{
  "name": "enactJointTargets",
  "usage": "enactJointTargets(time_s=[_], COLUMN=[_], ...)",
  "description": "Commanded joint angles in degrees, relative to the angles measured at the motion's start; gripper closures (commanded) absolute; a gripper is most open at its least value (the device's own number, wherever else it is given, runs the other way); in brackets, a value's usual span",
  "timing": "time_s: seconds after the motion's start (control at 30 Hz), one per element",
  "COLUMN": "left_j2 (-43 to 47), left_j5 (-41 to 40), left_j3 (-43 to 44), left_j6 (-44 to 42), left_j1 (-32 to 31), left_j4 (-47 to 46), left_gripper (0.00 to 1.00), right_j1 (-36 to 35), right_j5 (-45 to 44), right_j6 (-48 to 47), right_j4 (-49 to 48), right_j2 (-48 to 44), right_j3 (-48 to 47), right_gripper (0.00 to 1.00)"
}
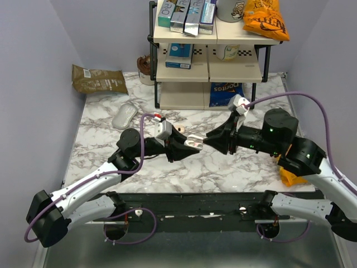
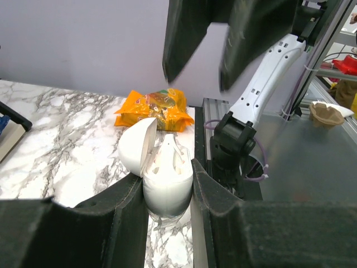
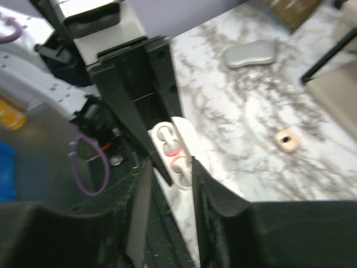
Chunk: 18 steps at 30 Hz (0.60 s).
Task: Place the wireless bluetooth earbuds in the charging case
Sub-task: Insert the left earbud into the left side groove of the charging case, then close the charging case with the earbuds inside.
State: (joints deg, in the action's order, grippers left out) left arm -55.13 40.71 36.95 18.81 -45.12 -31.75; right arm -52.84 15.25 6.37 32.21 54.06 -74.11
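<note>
Next, the left gripper releases the white charging case on the marble [image 1: 197,129] beside the small beige case, before the shelf rack.
My left gripper [image 1: 188,147] is shut on the white charging case [image 1: 193,143] and holds it above the table's middle with its lid swung open. In the left wrist view the case [image 2: 167,181] sits squeezed between both fingers, lid to the left. My right gripper [image 1: 208,141] hovers right at the case's open face, jaws apart with nothing seen between them. In the right wrist view the gripper [image 3: 169,165] frames the case [image 3: 173,151], whose sockets show pinkish marks. One small beige case [image 3: 286,140] lies on the marble, also in the top view [image 1: 179,129].
A clear plastic container [image 1: 124,116] lies left of centre. A black-framed shelf rack [image 1: 207,67] with boxes and snack bags stands at the back. A brown bag [image 1: 97,79] lies back left; an orange snack bag [image 1: 290,176] lies under the right arm.
</note>
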Motion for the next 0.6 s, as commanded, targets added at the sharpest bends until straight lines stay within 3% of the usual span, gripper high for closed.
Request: enactJointTargets(time_s=[0.0, 0.17, 0.57], left_j2=[1.4, 2.0, 2.0], left_j5=[0.2, 0.9, 0.5], left_j3=[-1.2, -1.9, -2.5], left_j6=[-1.1, -1.1, -1.4], left_j1=[-0.1, -0.3, -0.8], left_j4=[-2.9, -4.2, -7.0], left_gripper=[1.0, 1.0, 1.0], right_j1=[-0.3, -0.2, -0.3], right_j5=[-14.6, -13.2, 0.5], right_j6=[3.0, 3.7, 1.4], right_j4=[-0.7, 2.2, 1.1], right_j2=[-1.6, 3.1, 4.7], right_j3=[-0.4, -1.7, -1.6], right_gripper=[0.67, 0.78, 0.78])
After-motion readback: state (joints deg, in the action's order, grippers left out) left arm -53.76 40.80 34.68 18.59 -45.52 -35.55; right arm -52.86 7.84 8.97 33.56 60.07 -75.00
